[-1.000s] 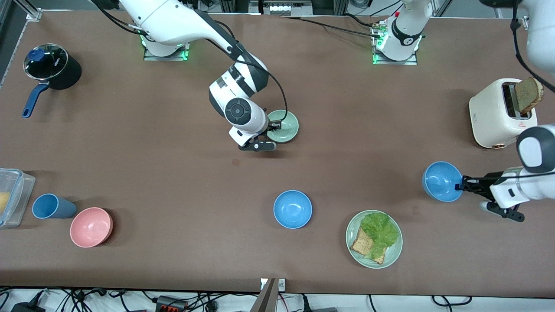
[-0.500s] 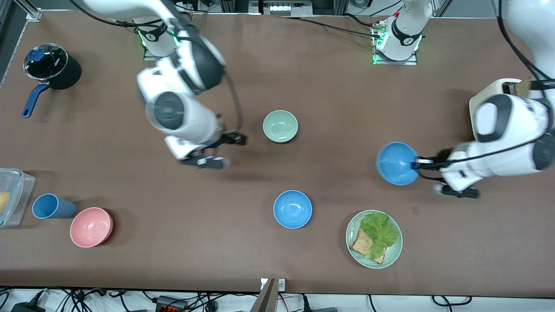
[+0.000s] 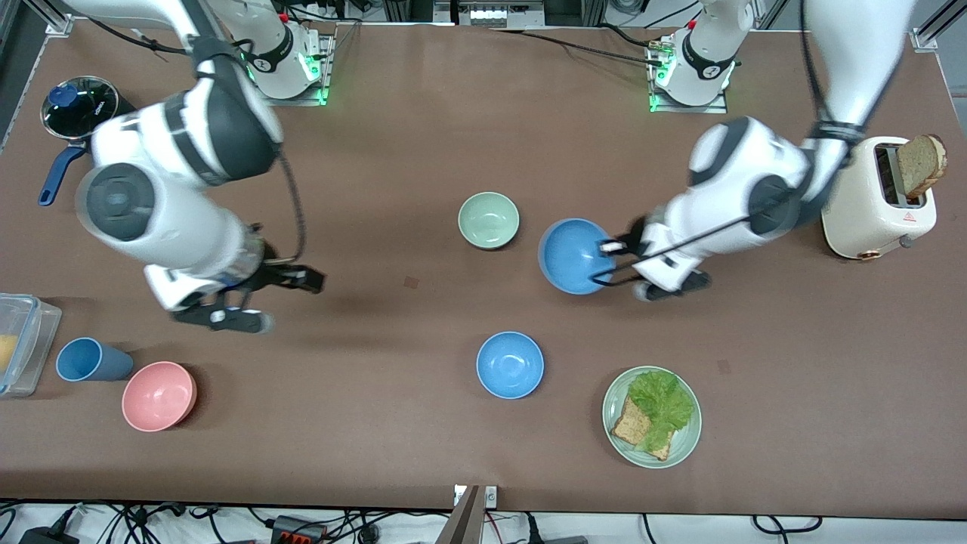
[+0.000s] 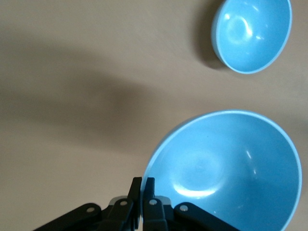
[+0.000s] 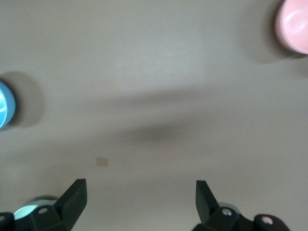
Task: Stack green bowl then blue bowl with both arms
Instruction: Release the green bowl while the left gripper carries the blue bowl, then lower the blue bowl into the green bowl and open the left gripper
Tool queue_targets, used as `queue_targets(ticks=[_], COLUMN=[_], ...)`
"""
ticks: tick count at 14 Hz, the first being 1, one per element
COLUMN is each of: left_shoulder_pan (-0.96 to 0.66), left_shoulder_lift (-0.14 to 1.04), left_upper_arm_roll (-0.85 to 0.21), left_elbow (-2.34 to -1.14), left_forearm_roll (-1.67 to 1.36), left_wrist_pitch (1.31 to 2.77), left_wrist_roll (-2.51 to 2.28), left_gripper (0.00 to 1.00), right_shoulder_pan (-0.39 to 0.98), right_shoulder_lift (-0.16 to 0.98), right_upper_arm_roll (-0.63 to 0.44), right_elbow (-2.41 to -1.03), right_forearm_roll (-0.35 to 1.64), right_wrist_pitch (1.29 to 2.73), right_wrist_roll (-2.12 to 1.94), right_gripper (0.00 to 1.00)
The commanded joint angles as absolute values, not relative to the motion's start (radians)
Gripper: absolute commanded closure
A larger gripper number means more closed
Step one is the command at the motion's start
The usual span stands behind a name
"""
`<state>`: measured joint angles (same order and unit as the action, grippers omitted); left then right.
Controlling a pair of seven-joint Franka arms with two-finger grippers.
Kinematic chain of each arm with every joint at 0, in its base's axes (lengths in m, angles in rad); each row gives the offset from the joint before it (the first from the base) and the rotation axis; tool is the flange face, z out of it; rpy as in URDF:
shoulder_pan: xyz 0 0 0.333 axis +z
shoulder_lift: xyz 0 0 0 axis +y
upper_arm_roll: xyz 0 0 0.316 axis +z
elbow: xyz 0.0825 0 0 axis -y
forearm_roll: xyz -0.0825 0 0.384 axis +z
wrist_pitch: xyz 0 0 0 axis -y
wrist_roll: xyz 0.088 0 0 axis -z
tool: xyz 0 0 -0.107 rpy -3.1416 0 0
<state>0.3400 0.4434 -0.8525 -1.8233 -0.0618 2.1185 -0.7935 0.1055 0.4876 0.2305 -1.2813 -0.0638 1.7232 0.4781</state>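
Observation:
The robot's left gripper should release the blue bowl, now held up beside the green bowl, inside the pale green bowl (image 3: 489, 219) on the middle of the table.
The pale green bowl (image 3: 489, 220) stands alone on the table's middle. My left gripper (image 3: 609, 261) is shut on the rim of a blue bowl (image 3: 573, 257) and holds it up, tilted, just beside the green bowl toward the left arm's end. In the left wrist view the gripper (image 4: 143, 185) pinches the held bowl's (image 4: 231, 168) rim. A second blue bowl (image 3: 510, 365) sits on the table nearer the front camera; it also shows in the left wrist view (image 4: 252, 33). My right gripper (image 3: 291, 302) is open and empty over bare table toward the right arm's end, and shows wide open in its wrist view (image 5: 139, 190).
A pink bowl (image 3: 159, 395), a blue cup (image 3: 87, 360) and a clear container (image 3: 19, 340) sit at the right arm's end. A lidded pot (image 3: 87, 113) stands near that arm's base. A toaster (image 3: 876, 196) and a green plate (image 3: 684, 446) with bread and lettuce are at the left arm's end.
My right gripper let go of the green bowl and swung away toward the right arm's end. My left arm carried the blue bowl from near the toaster to beside the green bowl.

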Motion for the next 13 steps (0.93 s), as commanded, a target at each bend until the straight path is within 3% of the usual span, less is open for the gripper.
queue_targets(ticks=[1,4,9,13], left_shoulder_pan=[0.255,0.194,0.149,0.101], left_shoulder_lift=[0.374,0.37,0.373,0.399], left_upper_arm_roll=[-0.859,-0.859,-0.859,-0.851], left_elbow=[-1.933,-1.992,-2.101,-2.111], left_forearm_roll=[-0.063,-0.063,-0.014,0.009], left_wrist_pitch=[2.25,2.324,2.463,2.511], left_wrist_roll=[-0.98,-1.075,-1.143,-1.181], left_gripper=[1.0,1.0,1.0,1.0], right_shoulder_pan=[0.064,0.069,0.005,-0.023], right_shoulder_lift=[0.43,0.385,0.279,0.247], right_upper_arm_roll=[0.201,0.072,-0.033,-0.055], right_elbow=[-1.295,-1.312,-1.361,-1.356], right_forearm_roll=[-0.077,-0.063,-0.016,0.018], right_wrist_pitch=[1.709,1.707,1.684,1.626], right_wrist_roll=[0.405,0.238,0.051,-0.023], right_gripper=[0.0,0.0,0.0,0.0])
